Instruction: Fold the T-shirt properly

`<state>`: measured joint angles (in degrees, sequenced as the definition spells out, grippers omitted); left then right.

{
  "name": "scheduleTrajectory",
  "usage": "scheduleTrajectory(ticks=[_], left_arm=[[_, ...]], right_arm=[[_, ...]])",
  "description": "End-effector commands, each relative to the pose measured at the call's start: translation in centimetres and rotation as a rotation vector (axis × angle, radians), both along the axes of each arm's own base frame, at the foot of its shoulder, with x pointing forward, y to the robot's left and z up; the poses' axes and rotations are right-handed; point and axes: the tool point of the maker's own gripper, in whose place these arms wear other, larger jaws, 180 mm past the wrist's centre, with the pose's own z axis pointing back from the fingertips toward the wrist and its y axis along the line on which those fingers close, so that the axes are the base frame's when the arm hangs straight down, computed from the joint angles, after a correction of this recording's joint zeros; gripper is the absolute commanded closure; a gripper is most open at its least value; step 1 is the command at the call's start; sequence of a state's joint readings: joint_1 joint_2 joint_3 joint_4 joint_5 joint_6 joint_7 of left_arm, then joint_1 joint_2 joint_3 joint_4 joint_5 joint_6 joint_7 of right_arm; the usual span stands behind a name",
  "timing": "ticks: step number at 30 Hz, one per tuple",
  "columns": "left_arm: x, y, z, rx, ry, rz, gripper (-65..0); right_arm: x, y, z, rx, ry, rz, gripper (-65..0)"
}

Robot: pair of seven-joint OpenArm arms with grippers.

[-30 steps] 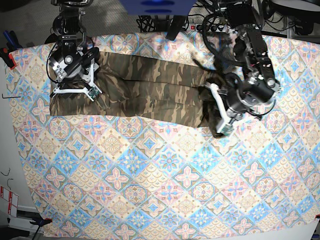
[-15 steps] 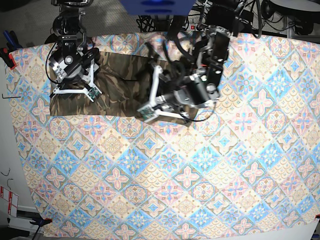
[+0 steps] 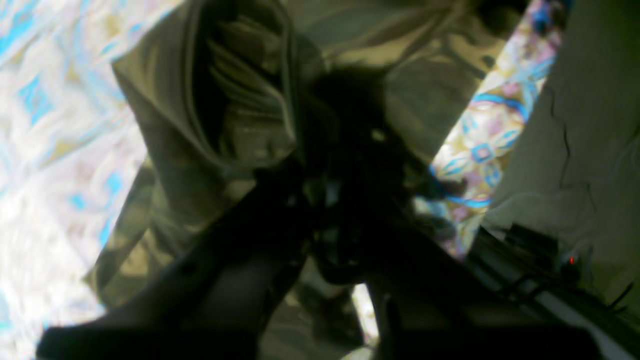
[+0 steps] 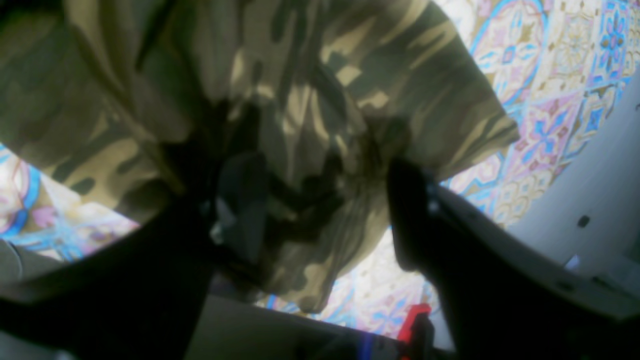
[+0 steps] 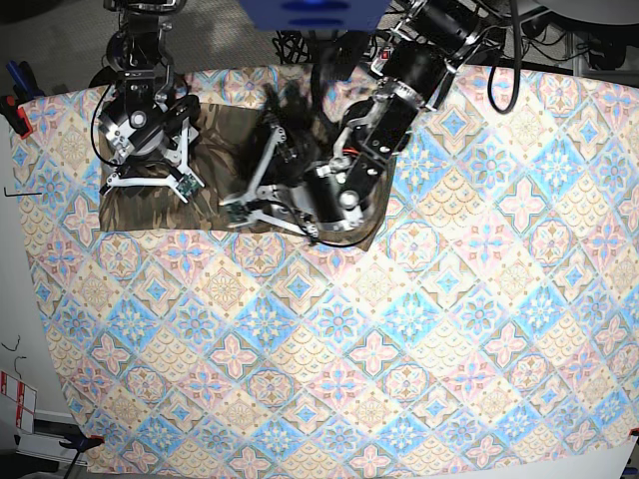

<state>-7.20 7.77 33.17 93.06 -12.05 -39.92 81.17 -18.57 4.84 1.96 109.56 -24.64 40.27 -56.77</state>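
Note:
The T-shirt's end lies loose while my left gripper pinches a raised fold near its middle, so it should open and take the front corner at that end (image 5: pixel 369 239).
The camouflage T-shirt (image 5: pixel 215 150) lies at the back left of the table, still a long strip with only its right part folded over. My left gripper (image 5: pixel 238 212) hangs over its front edge, and its arm covers the shirt's right part. In the blurred left wrist view its dark fingers (image 3: pixel 280 210) are shut on a hanging fold of the T-shirt (image 3: pixel 210 125). My right gripper (image 5: pixel 148 185) rests on the shirt's left end, open. The right wrist view shows its fingers (image 4: pixel 410 215) standing apart over the wrinkled T-shirt (image 4: pixel 300 75).
A tile-patterned cloth (image 5: pixel 399 349) covers the whole table. Cables and equipment crowd the back edge (image 5: pixel 329 40). A red clamp (image 5: pixel 15 112) sits at the left edge, and bare floor lies beyond it. Both arms are close together at the back left.
My left arm has swung from the table's right side to the left, carrying the shirt's right end over the rest. The shirt's footprint is now a little shorter. The right arm has not moved.

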Motion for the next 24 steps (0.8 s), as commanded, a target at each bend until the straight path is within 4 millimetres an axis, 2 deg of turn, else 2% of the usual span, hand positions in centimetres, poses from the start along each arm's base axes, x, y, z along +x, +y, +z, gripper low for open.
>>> scheduleTrajectory(ticks=[1,4,8,12,17,20,21,24], left_arm=[[0.4,-1.4,1.2,-0.049,-0.016,-0.015,-11.8],[0.3,-1.6,0.2,-0.019,0.007,-0.038,-22.2],[-0.1,-1.4,-1.0,0.008,0.043,-0.044,-36.0],[0.0,-2.3,-0.4,-0.060,0.032,-0.037,-44.1],[0.5,-4.6,1.8,-0.237,0.008,-0.017,-42.0],[1.3,-4.9,4.7,-0.357,-0.007,0.012,-37.5],[2.1,-4.2,5.6,-0.386,-0.020,0.043,-35.8],[3.9,-0.3,6.8,-0.418,-0.074,0.151,-32.1]], right_arm=[[0.6,-0.2,0.7,-0.005,-0.028,-0.001,-37.4],[0.6,-0.3,0.7,-0.006,-0.028,-0.004,-37.4],[0.3,-2.0,0.9,-0.020,-0.034,-0.061,-37.4],[0.3,-2.8,1.1,-0.028,-0.039,-0.084,-37.4],[0.0,-3.3,1.1,-0.020,-0.041,-0.120,-37.4],[0.4,-3.6,1.5,-0.002,-0.066,-0.172,-37.4],[0.3,-4.0,1.5,0.000,-0.068,-0.194,-37.4],[0.9,-4.8,2.1,0.008,-0.100,-0.250,-37.4]])
